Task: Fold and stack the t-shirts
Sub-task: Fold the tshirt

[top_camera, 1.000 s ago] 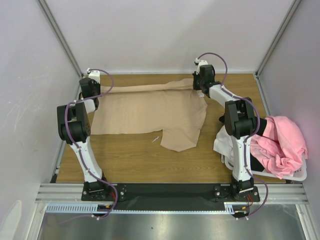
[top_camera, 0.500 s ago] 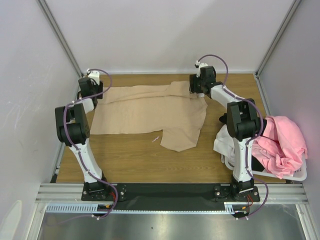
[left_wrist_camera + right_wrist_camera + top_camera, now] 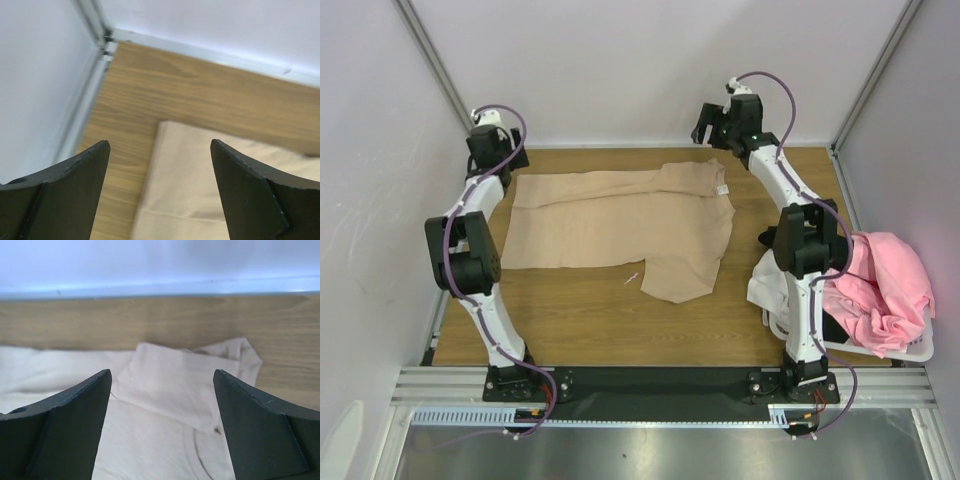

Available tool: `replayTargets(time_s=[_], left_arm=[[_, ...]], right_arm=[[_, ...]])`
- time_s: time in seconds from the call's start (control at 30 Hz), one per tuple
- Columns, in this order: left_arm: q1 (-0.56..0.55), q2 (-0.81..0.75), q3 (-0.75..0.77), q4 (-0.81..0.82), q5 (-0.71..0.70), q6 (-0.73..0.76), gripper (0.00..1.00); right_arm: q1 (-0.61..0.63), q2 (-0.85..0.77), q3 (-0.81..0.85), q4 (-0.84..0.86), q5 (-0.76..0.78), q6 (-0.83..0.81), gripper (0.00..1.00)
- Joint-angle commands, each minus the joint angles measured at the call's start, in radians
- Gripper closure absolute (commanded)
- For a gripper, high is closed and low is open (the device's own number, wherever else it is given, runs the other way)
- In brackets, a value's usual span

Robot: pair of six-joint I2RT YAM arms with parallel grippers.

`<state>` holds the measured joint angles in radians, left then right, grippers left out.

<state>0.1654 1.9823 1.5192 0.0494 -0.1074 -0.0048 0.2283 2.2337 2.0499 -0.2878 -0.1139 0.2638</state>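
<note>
The loose corner [image 3: 715,168] [image 3: 234,372] of the light tan t-shirt's folded part, just beyond the white label near the shirt's edge, will be gripped by my right gripper.
A light tan t-shirt [image 3: 620,225] lies spread on the wooden table, its far edge folded over onto itself as a narrow band. One sleeve hangs toward the front at the middle. My left gripper [image 3: 492,158] stands open above the shirt's far left corner [image 3: 210,185], holding nothing. My right gripper [image 3: 708,128] stands open above the far right corner, where the folded collar part [image 3: 165,405] lies. Neither gripper touches the cloth. A pink t-shirt [image 3: 885,285] is heaped in the basket at the right, with a white one [image 3: 765,285] hanging over its side and a bit of black cloth [image 3: 765,238] behind.
The white laundry basket [image 3: 910,352] stands at the table's right front corner, beside the right arm. The back wall [image 3: 620,80] is close behind both grippers, and the side walls bound the table. A small white tag [image 3: 633,277] lies on the wood near the sleeve.
Both grippers were shut on the shirt's far edge; they have opened, let it drop flat as a fold, and risen back toward the far wall.
</note>
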Motion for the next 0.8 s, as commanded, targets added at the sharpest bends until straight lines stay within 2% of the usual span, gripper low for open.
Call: replayTargets(time_s=[0.0, 0.07, 0.17, 0.33, 0.57, 0.77], left_arm=[[-0.061, 0.024, 0.059, -0.106, -0.025, -0.206, 0.13], [-0.085, 0.032, 0.05, -0.106, 0.012, -0.303, 0.13], [-0.133, 0.062, 0.065, -0.117, 0.041, -0.363, 0.14], [-0.158, 0.114, 0.094, -0.135, 0.1, -0.425, 0.14], [-0.208, 0.145, 0.151, -0.161, 0.127, -0.388, 0.03], [-0.225, 0.193, 0.209, -0.172, 0.126, -0.36, 0.01]], right_arm=[[-0.004, 0.069, 0.087, -0.022, 0.011, 0.113, 0.11], [-0.004, 0.122, 0.154, -0.04, 0.022, 0.146, 0.11], [-0.007, 0.2, 0.246, -0.12, 0.031, 0.167, 0.12], [-0.012, 0.233, 0.225, -0.094, -0.024, 0.135, 0.15], [-0.038, 0.257, 0.257, -0.146, -0.001, 0.137, 0.16], [-0.049, 0.236, 0.222, -0.165, 0.01, 0.106, 0.16]])
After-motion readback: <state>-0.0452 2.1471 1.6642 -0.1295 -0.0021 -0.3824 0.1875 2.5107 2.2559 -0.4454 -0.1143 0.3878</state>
